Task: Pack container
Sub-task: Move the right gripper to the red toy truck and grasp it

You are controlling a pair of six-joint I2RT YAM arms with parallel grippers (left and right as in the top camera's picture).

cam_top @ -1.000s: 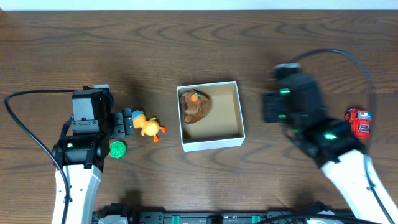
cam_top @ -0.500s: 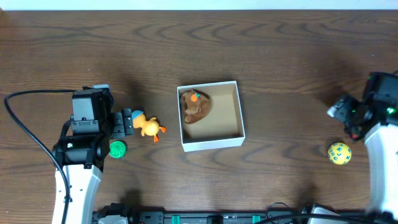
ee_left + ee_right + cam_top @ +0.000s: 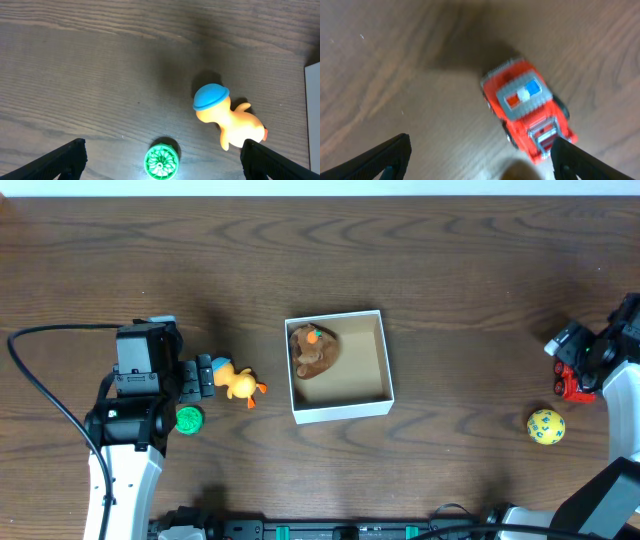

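Observation:
My right gripper moves down next and closes around the gray roof (image 3: 572,382) (image 3: 525,95) of the red fire truck next to the yellow ball.
The container (image 3: 345,411), a square white box with a tan inside, stands mid-table and holds a brown plush toy (image 3: 313,351) in its left half. Its white edge also shows in the left wrist view (image 3: 314,115). An orange duck with a blue cap (image 3: 238,382) (image 3: 227,118) and a green ribbed disc (image 3: 189,419) (image 3: 161,161) lie left of it. My left gripper (image 3: 201,376) (image 3: 162,160) is open and empty, above the disc. My right gripper (image 3: 575,352) (image 3: 482,160) is open above a red fire truck (image 3: 575,383) (image 3: 527,107) at the far right.
A yellow ball (image 3: 545,426) lies on the table below the truck at the right. The left arm's black cable (image 3: 40,395) loops along the left side. The tabletop is dark wood.
My right arm has swung from beside the box to the far right edge, now over the red truck, uncovering the yellow ball. The left arm and toys have not moved.

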